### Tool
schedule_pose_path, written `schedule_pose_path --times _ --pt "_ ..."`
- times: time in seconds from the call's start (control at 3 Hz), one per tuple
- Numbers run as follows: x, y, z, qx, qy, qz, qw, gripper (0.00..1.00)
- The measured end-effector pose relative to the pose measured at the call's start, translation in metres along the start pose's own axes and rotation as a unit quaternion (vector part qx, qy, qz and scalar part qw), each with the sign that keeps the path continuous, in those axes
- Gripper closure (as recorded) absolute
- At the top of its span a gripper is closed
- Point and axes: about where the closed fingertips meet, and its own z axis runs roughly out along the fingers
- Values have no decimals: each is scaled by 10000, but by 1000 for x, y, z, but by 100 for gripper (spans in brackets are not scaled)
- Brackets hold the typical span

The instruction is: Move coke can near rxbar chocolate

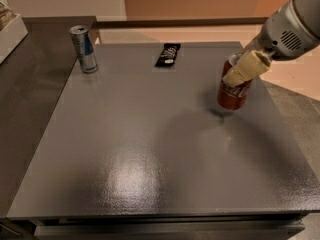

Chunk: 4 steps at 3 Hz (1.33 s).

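Note:
Next, I let go of the coke can with my gripper on the grey table point(187, 72), next to the near end of the rxbar chocolate. The can still hangs tilted above the table.
The red coke can point(233, 91) hangs tilted a little above the grey table point(150, 149), at its right side, with its shadow just below it. My gripper point(243, 68) is shut on the can's upper part, reaching in from the upper right. The rxbar chocolate point(167, 54), a flat black bar with white markings, lies near the table's far edge, to the left of the can and farther back.
A slim blue-and-silver can point(84, 49) stands upright at the table's far left corner. A dark counter point(30, 74) runs along the left, with a white box point(10, 31) on it. The floor drops away past the table's right edge.

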Motion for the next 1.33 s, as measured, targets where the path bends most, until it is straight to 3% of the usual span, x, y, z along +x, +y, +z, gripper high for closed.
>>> schedule_pose_path --times 0.67,1.33 --pt "-58 -44 36 158 -111 290 9994 100" --pt "-102 -80 77 100 -142 527 9985 100"
